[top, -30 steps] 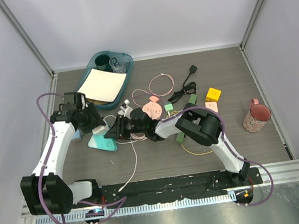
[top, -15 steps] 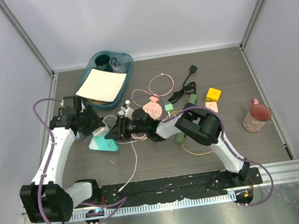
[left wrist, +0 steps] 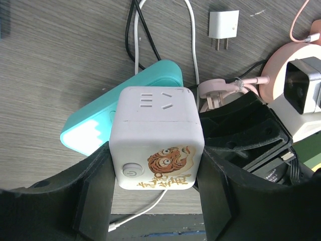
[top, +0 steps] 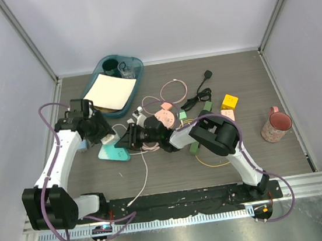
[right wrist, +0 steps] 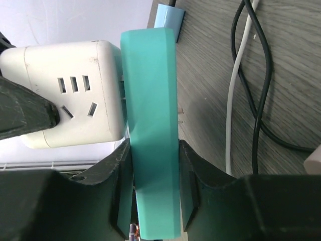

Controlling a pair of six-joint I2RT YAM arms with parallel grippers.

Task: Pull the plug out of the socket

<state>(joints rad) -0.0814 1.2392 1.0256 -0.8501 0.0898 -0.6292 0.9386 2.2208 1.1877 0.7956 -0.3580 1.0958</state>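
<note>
Next, my left gripper releases the white cube plug on the bare table [top: 106, 163] [left wrist: 62, 104] in front of the teal socket strip.
A white cube plug [left wrist: 156, 138] with a tiger sticker sits against the face of a teal socket strip [left wrist: 93, 128]. My left gripper [left wrist: 156, 173] is shut on the cube's two sides. In the right wrist view the teal strip [right wrist: 150, 125] stands on edge, clamped between the jaws of my right gripper [right wrist: 153, 186], and the white cube [right wrist: 70, 90] sticks out from its left face. From above, the cube [top: 110, 138] and strip [top: 114, 153] lie left of centre between the left gripper [top: 105, 135] and the right gripper [top: 129, 141].
A teal tray [top: 135, 88] with a paper sheet stands at the back left. Loose cables, a round pink socket [top: 163, 117], coloured blocks [top: 229, 101] and a small white charger [left wrist: 223, 25] crowd the middle. A pink mug [top: 276, 125] stands at the right.
The left arm swung a little down and to the left half a second ago and has come back. The strip has shifted slightly to the right. Both grips are unchanged.
</note>
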